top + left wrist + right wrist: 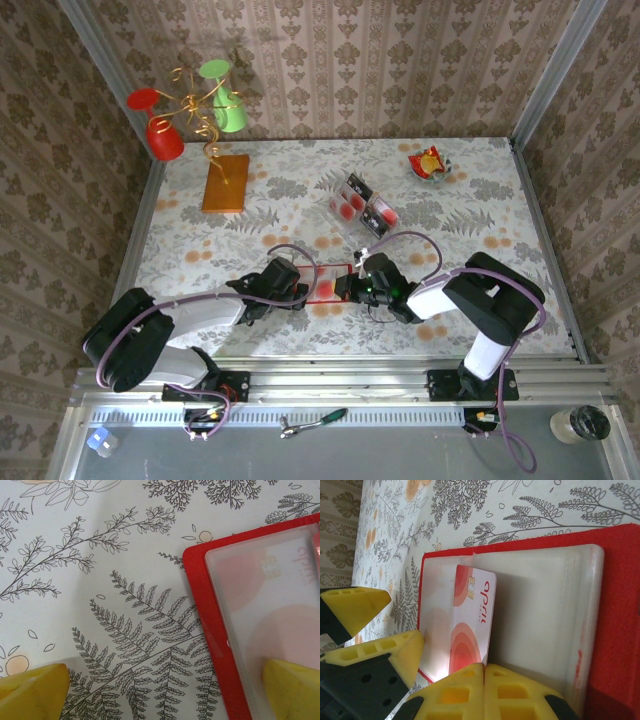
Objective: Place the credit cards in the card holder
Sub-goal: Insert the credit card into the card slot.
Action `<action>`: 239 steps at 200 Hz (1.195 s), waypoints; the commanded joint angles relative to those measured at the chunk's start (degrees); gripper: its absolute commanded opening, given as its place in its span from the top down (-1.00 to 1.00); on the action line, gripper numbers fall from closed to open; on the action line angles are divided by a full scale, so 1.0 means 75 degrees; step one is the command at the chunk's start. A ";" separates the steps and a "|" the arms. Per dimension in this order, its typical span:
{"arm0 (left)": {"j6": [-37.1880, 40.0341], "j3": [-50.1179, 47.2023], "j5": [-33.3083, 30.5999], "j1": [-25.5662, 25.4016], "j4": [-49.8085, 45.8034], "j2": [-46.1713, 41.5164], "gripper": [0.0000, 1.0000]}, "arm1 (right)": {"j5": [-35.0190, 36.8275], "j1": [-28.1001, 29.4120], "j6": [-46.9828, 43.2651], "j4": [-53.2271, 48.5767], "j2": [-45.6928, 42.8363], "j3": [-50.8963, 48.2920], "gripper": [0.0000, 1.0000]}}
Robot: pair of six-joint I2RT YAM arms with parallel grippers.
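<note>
My right gripper will release the credit card when it is partway inside the red card holder's clear pocket (317, 286) (466, 624), which is beside my left gripper.
The red card holder (328, 284) lies open on the table between my two grippers, its clear pockets (540, 625) facing up. My right gripper (484, 672) is shut on the end of a credit card (470, 625), which stands tilted with its far end down among the pockets. The left gripper (162, 695) is open. One of its yellow fingertips (292, 690) rests on the holder's clear pocket, the other (30, 692) on the tablecloth beside the red edge (200, 610). Several more credit cards (362, 204) lie further back on the table.
A red-yellow snack wrapper (428, 162) sits at the back right. An orange-brown block (226, 182) carrying a wire stand with red and green cups (190, 110) stands at the back left. Walls close the table on three sides.
</note>
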 commanded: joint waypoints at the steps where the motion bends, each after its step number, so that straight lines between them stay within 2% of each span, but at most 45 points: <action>1: 0.0011 -0.0123 -0.0178 -0.0061 -0.0308 -0.0143 -1.00 | -0.0266 0.0063 -0.0222 -0.1233 0.0079 0.0139 1.00; 92: 0.0034 -0.0160 -0.0201 -0.0054 -0.0294 -0.0190 -1.00 | -0.0593 -0.0089 -0.0369 -0.2213 0.0073 0.0500 1.00; 186: 0.0014 -0.0157 -0.0167 -0.0063 -0.0230 -0.0155 -1.00 | -0.1178 -0.0020 -0.0426 -0.2646 0.0853 0.1329 1.00; 213: -0.0015 -0.0119 -0.0137 -0.0031 -0.0281 -0.0231 -1.00 | -0.1158 -0.0027 -0.0573 -0.3033 0.0728 0.1453 0.42; 239: -0.0054 -0.0177 -0.0060 0.0145 -0.0334 -0.0590 -1.00 | -0.1033 -0.0125 -0.0946 -0.3814 0.0304 0.1681 0.14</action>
